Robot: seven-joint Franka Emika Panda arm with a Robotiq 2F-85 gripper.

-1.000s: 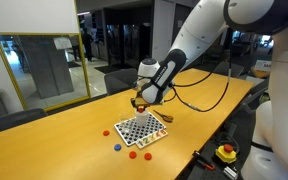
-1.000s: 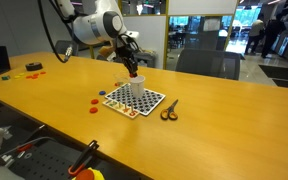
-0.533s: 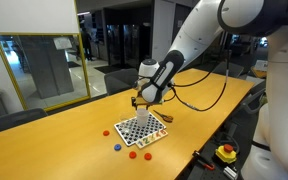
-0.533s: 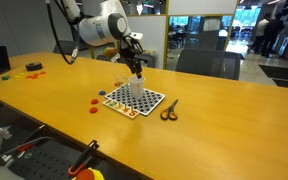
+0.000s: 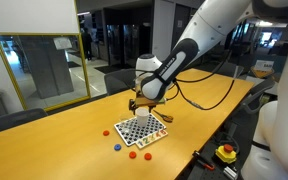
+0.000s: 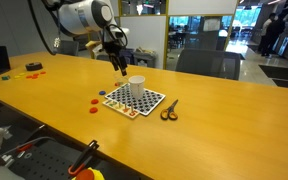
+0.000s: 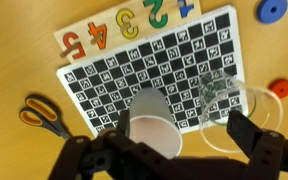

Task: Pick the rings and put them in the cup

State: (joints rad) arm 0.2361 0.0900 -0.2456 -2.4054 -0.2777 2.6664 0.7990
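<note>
I will next move my gripper to the red ring lying (image 5: 149,156) closest to the red button on the yellow base and close it there.
The white cup (image 6: 137,87) stands upright on the checkered board (image 6: 154,102). In the wrist view the cup (image 7: 152,124) shows from above, low in the picture. My gripper (image 6: 117,63) hangs open above the board, up and to one side of the cup, with nothing between its fingers. Its two dark fingers (image 7: 246,132) stand wide apart in the wrist view. Loose rings lie on the table beside the board: a red ring (image 5: 107,131), a blue ring (image 5: 117,146) and two more red rings (image 5: 134,154). A blue ring (image 7: 272,10) and a red ring (image 7: 280,88) also show in the wrist view.
Scissors (image 6: 169,110) lie beside the board, and a clear round container (image 7: 229,110) sits at the board's edge next to the cup. A red button on a yellow base (image 5: 226,152) stands near the table edge. Coloured pieces (image 6: 29,68) lie far off.
My gripper has gone from half open to fully open. It has lifted up and away sideways from just over the cup.
</note>
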